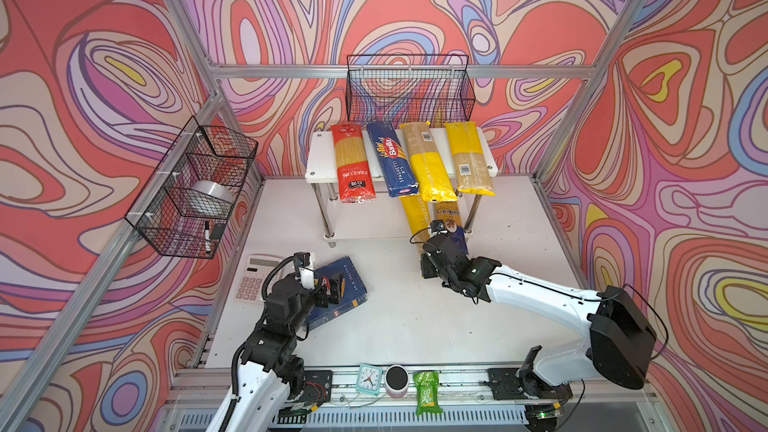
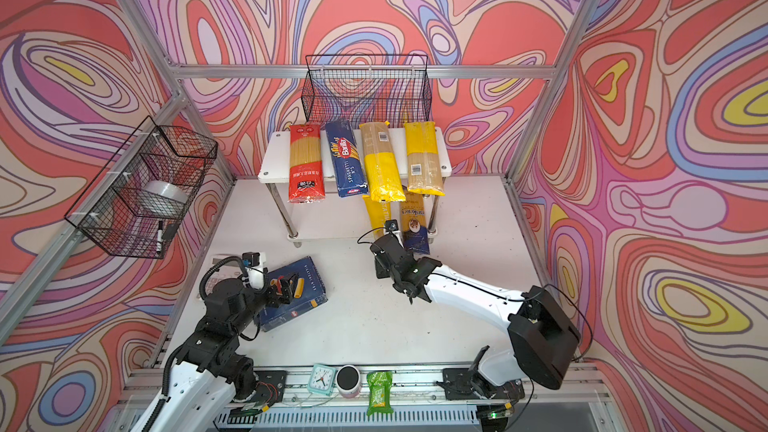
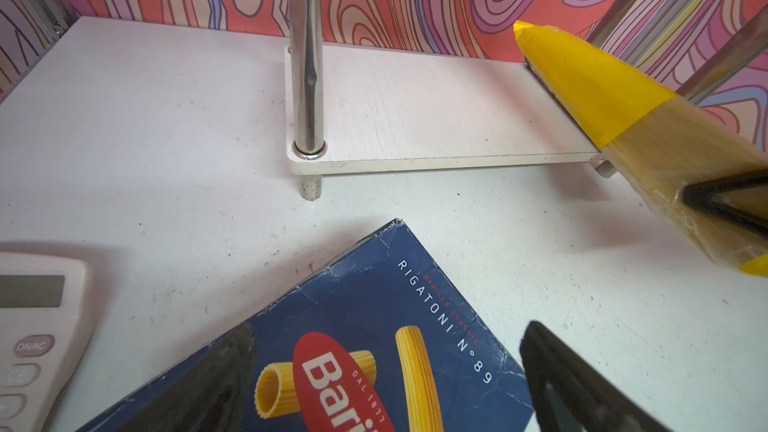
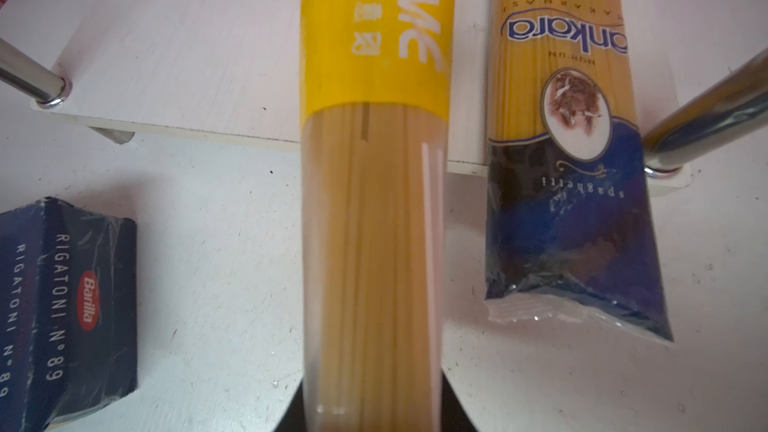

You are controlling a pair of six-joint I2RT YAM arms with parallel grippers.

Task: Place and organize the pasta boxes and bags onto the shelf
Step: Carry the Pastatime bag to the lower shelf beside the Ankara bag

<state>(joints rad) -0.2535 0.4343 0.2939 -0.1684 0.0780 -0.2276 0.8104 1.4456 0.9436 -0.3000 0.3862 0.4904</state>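
Note:
My right gripper is going to release the yellow Pastatime bag on the lower board, snug (image 1: 425, 220) (image 4: 441, 76) against the bag that is dark blue and gold.
The white shelf (image 1: 320, 155) carries on its top board a red bag (image 1: 351, 164), the long Barilla spaghetti box (image 1: 390, 160) and two yellow-and-clear bags (image 1: 428, 164) (image 1: 469, 160). My right gripper (image 1: 429, 243) (image 4: 372, 409) is shut on the near end of the yellow Pastatime bag (image 4: 374, 201), whose far end is in the air above the lower board (image 4: 187, 56). Beside it lies the dark blue-and-gold bag (image 4: 569, 201), overhanging the board's front edge. My left gripper (image 1: 330, 286) (image 3: 386, 401) stands open over the wide rigatoni box (image 3: 353, 305), flat on the table.
A white calculator (image 1: 253, 280) lies left of the rigatoni box. Black wire baskets hang on the back wall (image 1: 409, 89) and the left wall (image 1: 195, 184). A small clock (image 1: 369, 379), a round cup (image 1: 396, 380) and a green packet (image 1: 428, 392) sit along the front rail.

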